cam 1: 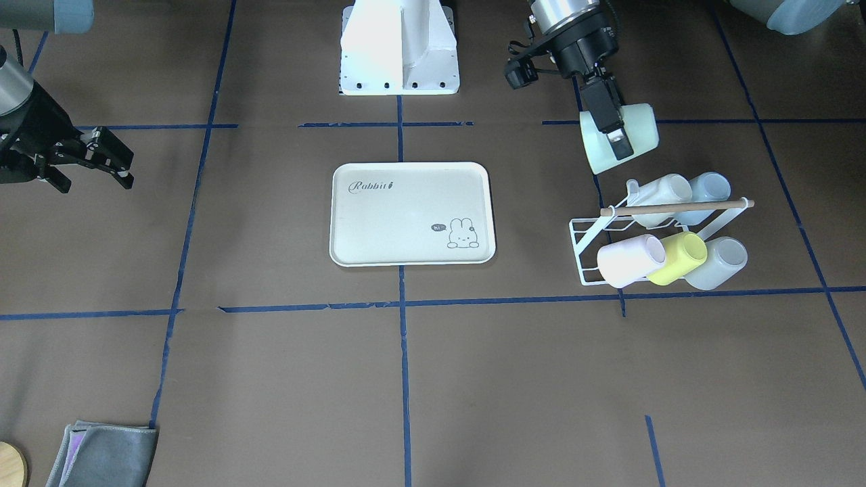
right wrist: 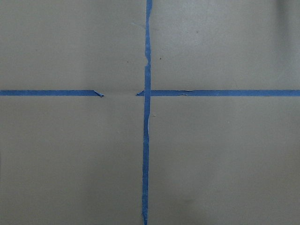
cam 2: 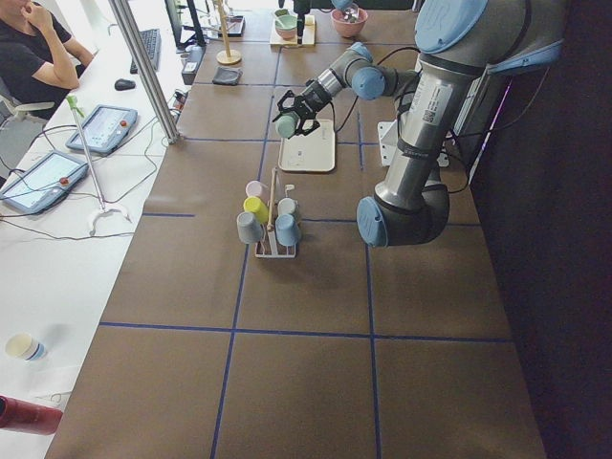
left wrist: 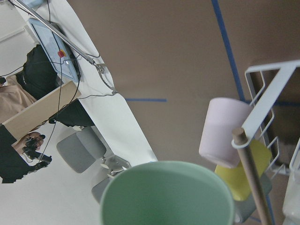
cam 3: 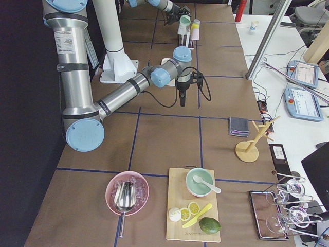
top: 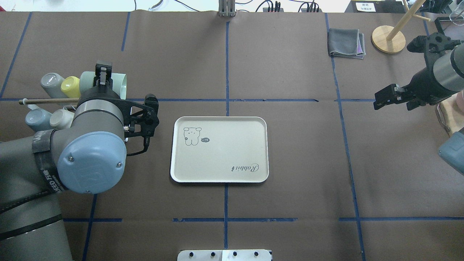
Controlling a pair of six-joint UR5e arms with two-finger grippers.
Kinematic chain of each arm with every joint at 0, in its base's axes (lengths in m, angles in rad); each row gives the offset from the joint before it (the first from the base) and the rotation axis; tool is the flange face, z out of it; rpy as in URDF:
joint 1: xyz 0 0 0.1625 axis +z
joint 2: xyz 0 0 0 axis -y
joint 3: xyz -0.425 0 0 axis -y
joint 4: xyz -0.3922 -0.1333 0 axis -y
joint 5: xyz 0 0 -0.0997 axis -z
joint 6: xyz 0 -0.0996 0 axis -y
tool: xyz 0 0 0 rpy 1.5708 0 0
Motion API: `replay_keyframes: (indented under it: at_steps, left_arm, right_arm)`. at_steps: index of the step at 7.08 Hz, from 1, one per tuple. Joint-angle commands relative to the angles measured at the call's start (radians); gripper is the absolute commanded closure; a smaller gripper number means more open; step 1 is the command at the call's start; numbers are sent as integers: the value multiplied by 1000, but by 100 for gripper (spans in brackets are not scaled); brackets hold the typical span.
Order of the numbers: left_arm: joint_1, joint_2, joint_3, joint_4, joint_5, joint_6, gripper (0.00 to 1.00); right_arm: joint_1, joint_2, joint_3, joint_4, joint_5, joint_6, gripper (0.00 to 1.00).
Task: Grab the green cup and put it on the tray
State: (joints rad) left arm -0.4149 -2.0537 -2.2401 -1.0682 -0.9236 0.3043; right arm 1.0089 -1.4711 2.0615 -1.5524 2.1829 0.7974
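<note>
The tray (cam 1: 408, 210) has a "Rabbit" print and a bunny drawing on it. Next, my left gripper lets go of the green cup between them.
My left gripper (cam 1: 619, 143) is shut on the wall of the green cup (cam 1: 621, 138), which it holds tilted on its side in the air, just behind the cup rack. From overhead, the green cup (top: 120, 85) pokes out past my left gripper (top: 103, 78). Its deeper green inside (left wrist: 166, 197) fills the bottom of the left wrist view. The cream tray (cam 1: 352, 223) with the "Rabbit" print lies bare at the table's centre, well to the side of the cup; overhead the tray (top: 219, 159) is equally bare. My right gripper (cam 1: 111, 159) hovers open and holds nothing at the far side.
A white wire rack (cam 1: 588, 233) with a wooden rod holds several cups, among them a yellow cup (cam 1: 680, 257) and a pink cup (cam 1: 630, 260). A folded grey cloth (top: 346, 43) and a round wooden stand base (top: 388, 39) lie at the near left.
</note>
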Motion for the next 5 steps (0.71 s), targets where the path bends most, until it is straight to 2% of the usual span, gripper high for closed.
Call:
replay_keyframes:
  at_steps: [1, 2, 3, 5]
  left_arm:
    - [4, 1, 40, -233, -90, -236, 77]
    - [8, 4, 121, -391, -125, -326, 85]
    - [11, 9, 201, -544, -126, -426, 85]
    - [28, 10, 362, -947, -126, -595, 84]
  right_arm:
    - [2, 0, -1, 0, 0, 0, 0]
    - [8, 0, -3, 0, -2, -1, 0]
    - [11, 0, -3, 0, 0, -1, 0]
    - [11, 0, 2, 0, 3, -1, 0]
